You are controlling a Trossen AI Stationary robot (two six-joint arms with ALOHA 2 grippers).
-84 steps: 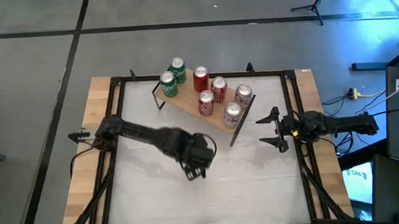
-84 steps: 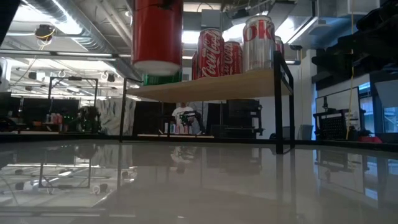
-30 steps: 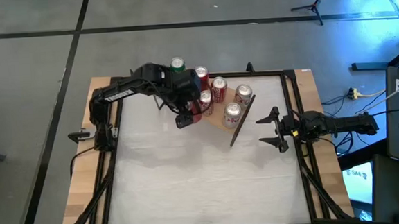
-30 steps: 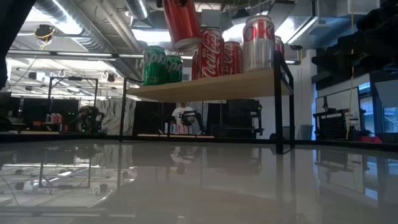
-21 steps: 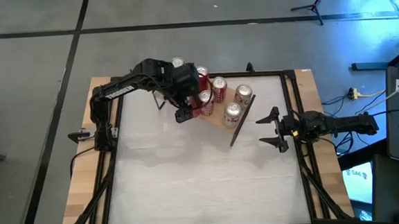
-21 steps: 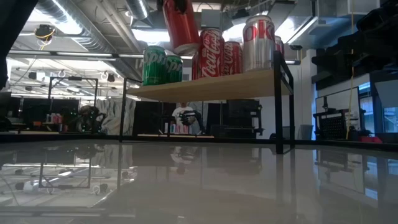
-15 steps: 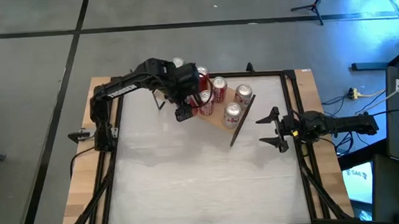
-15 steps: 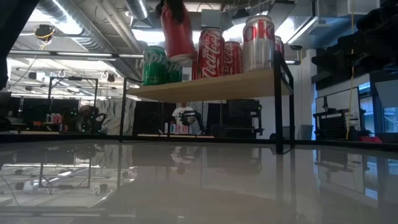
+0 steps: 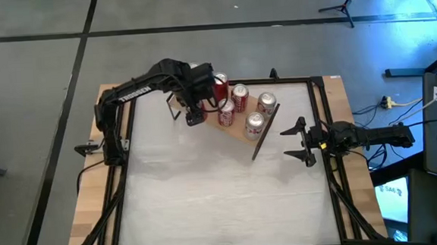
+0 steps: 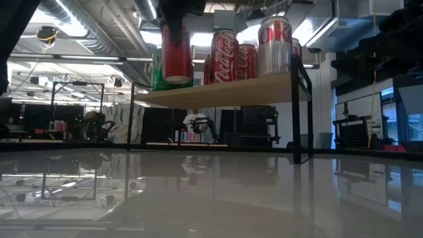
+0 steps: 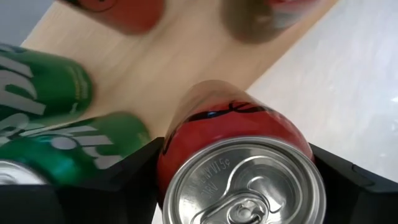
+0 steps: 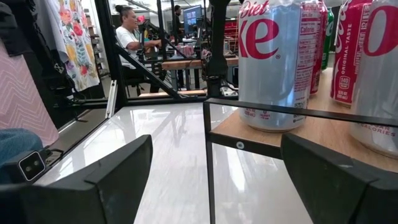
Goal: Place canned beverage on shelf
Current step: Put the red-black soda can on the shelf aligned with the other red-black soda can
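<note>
I should let go of the red can with my left gripper on the shelf [image 9: 208, 110] [image 11: 200, 74], between the green cans and the other red cans.
The shelf [image 9: 243, 130] is a light-wood board on black legs, standing slantwise at the table's far middle. Several cans stand on it: green ones [image 11: 37, 87] at its left end, red ones [image 9: 239, 96] in the middle, silver ones [image 9: 267, 102] toward its right end. My left gripper [image 9: 195, 107] is over the shelf's left part, shut on a red can [image 10: 176, 53]. My right gripper [image 9: 299, 140] is open and empty at the table's right side, level with the shelf's right end. My left gripper pinches the red can's side wall [image 11: 186, 124] between its two fingers [image 11: 124, 180], close to its top rim. The fingers come from above, pointing down. The can hangs upright below them, its bottom [image 10: 176, 79] just above the board, beside the green cans.
The white tabletop [image 9: 223, 198] lies open on the near side of the shelf. A black frame [image 9: 128, 143] runs round the table. A silver Diet Coke can [image 12: 273, 62] stands near the right gripper. People and desks show in the room beyond.
My left gripper has carried the red can toward the table's far left, over the shelf's left part, and down. The can was higher; now it hangs upright and lower, next to the green cans.
</note>
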